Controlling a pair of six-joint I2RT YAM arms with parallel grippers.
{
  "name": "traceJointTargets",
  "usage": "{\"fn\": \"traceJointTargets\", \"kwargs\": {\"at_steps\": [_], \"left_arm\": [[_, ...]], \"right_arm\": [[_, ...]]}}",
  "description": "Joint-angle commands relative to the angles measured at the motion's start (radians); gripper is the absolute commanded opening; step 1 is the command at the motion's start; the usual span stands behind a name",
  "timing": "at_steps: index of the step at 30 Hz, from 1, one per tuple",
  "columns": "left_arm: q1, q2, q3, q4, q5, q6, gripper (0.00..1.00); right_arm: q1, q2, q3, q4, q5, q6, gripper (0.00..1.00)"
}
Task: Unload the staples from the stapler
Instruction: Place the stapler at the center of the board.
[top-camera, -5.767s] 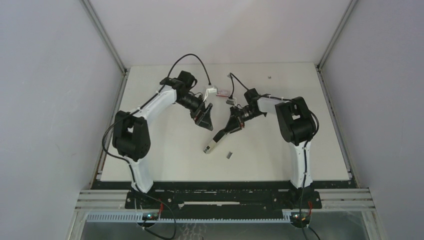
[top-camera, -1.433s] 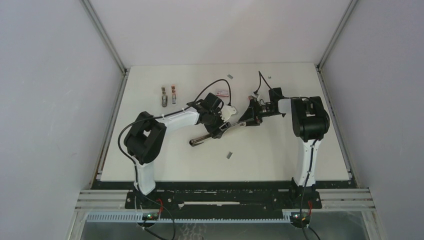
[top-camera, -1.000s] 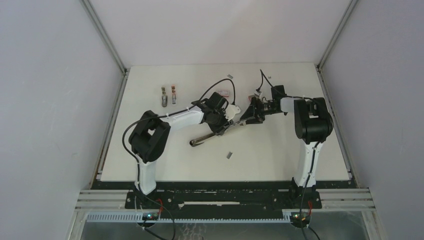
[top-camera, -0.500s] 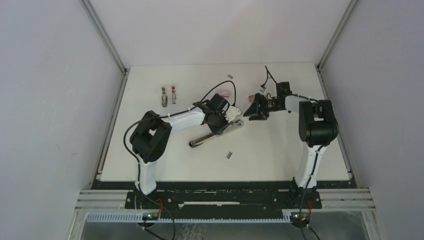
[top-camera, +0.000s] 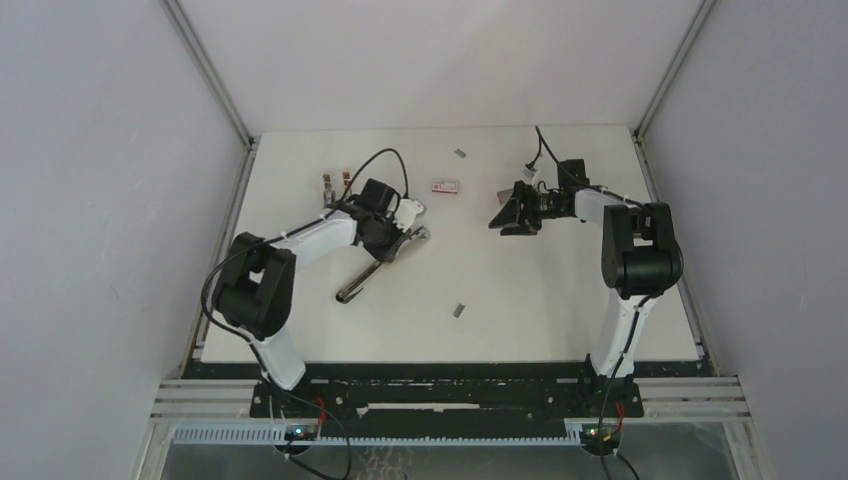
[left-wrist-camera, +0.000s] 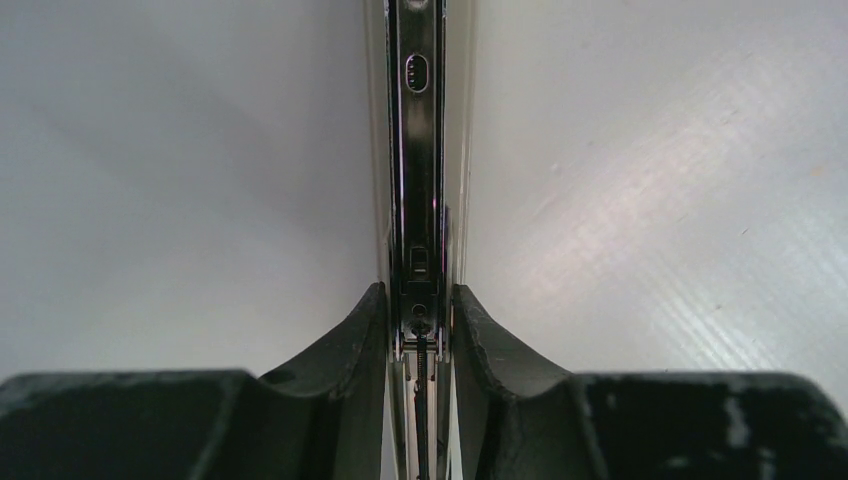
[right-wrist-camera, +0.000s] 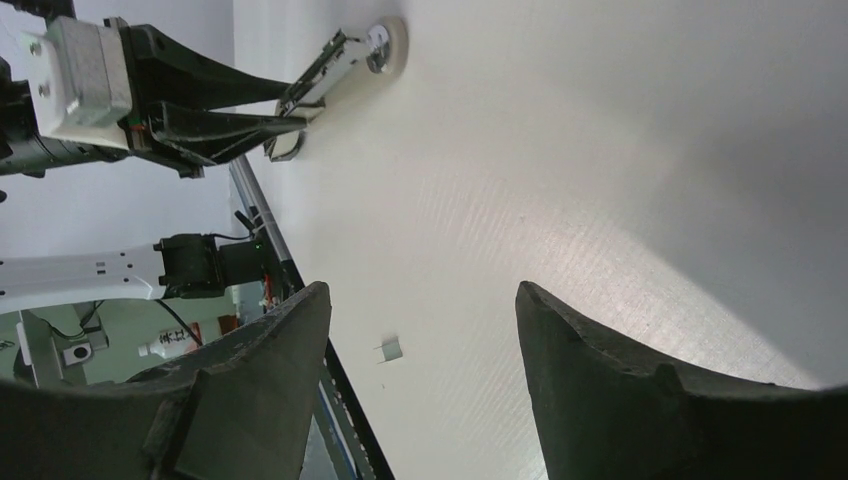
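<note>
Next, I release the stapler from my left gripper on the table (top-camera: 296, 213) between the small grey item and the nearest side.
The stapler (top-camera: 372, 270) is a slim chrome bar lying slantwise left of the table's middle. My left gripper (top-camera: 396, 234) is shut on its middle. In the left wrist view the stapler's open metal rail (left-wrist-camera: 418, 150) runs straight out between the two black fingers (left-wrist-camera: 365, 340), with a thin spring showing inside it. A small grey block of staples (top-camera: 459, 310) lies on the table toward the front, and another strip of staples (top-camera: 461, 153) lies at the back. My right gripper (top-camera: 498, 212) hovers open and holds nothing, well to the right of the stapler. Its camera sees the staples (right-wrist-camera: 389, 349) and the held stapler (right-wrist-camera: 335, 60).
A small flat red-and-white box (top-camera: 445, 185) lies at the back, between the two grippers. Two small items, one grey (top-camera: 327, 182) and one reddish (top-camera: 346, 178), sit at the back left, just behind the left arm. White walls stand along the left, right and back of the table (top-camera: 560, 300).
The right gripper has let go of the stapler and drawn back to the right. The left gripper closed on the stapler and carried it leftward across the table.
</note>
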Motion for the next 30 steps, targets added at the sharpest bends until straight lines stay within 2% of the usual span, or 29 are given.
{"fn": "traceJointTargets", "kwargs": {"at_steps": [1,9,30], "left_arm": [[0.065,-0.120,-0.060,0.025,0.003,-0.013,0.00],[0.188,-0.233,-0.118,0.048,-0.012,-0.014,0.00],[0.378,-0.397,-0.238,0.026,-0.067,-0.023,0.00]], "right_arm": [[-0.005,-0.052,0.002,0.009,-0.023,-0.017,0.68],[-0.004,-0.047,0.002,0.013,-0.030,-0.014,0.68],[-0.001,-0.049,0.002,0.012,-0.037,-0.014,0.68]]}}
